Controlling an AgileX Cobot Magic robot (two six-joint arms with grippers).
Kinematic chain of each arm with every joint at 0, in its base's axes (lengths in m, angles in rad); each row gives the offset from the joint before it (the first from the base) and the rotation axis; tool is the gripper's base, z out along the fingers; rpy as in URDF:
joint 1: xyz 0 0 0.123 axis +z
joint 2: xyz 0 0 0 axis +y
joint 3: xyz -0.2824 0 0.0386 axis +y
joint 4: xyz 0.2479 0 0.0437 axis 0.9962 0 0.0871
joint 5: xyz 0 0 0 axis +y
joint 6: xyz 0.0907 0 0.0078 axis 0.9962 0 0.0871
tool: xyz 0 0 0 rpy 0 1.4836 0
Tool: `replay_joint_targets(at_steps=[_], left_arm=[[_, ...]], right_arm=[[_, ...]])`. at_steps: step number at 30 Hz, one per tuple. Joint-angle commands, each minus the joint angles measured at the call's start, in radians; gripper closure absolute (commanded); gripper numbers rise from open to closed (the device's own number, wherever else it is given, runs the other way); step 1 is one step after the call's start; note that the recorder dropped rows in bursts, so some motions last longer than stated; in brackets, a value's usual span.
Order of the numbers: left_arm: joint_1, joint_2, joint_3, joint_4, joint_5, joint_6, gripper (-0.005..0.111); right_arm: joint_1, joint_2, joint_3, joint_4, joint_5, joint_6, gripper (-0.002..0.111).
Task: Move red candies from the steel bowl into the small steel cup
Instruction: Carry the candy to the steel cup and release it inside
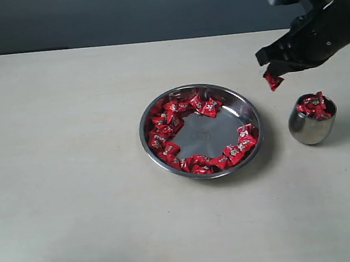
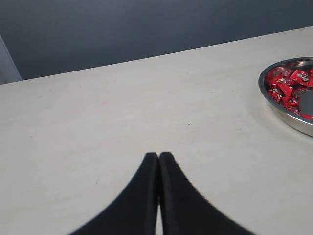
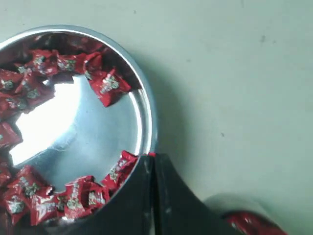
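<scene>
My right gripper is to release its red candy on top of the candies heaped in the small steel cup (image 1: 315, 102) (image 3: 249, 221).
The steel bowl (image 1: 201, 131) lies mid-table with red candies (image 1: 167, 116) ringed along its inner wall; it also shows as the steel bowl (image 3: 142, 110) with candies (image 3: 108, 84) in the right wrist view, and its rim (image 2: 274, 105) at the edge of the left wrist view. The small steel cup (image 1: 312, 125) stands to the bowl's right, heaped with red candies (image 1: 314, 106). My right gripper (image 1: 272, 77) hangs in the air between bowl and cup, shut on one red candy (image 1: 274, 82); a red sliver (image 3: 152, 154) peeks at its fingertips. My left gripper (image 2: 158, 155) is shut and holds nothing.
The pale table (image 1: 65, 169) stretches wide to the left and in front of the bowl. A dark wall (image 1: 148, 7) runs behind the far edge. The left arm does not show in the exterior view.
</scene>
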Motion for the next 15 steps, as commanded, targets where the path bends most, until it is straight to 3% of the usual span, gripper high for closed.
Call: replay_joint_targets(at_steps=[1,8,15], left_arm=[[-0.003,-0.004,-0.001,-0.001,-0.006,-0.006,0.106],[-0.003,-0.004,-0.001,-0.001,-0.006,-0.006,0.106],[-0.003,-0.004,-0.001,-0.001,-0.006,-0.006,0.106]], right_arm=[[-0.035,-0.029,0.012,-0.082,0.056,0.053,0.109],[-0.035,-0.029,0.012,-0.336,0.065,0.298,0.109],[-0.035,-0.029,0.012,-0.374,0.104,0.336,0.109]])
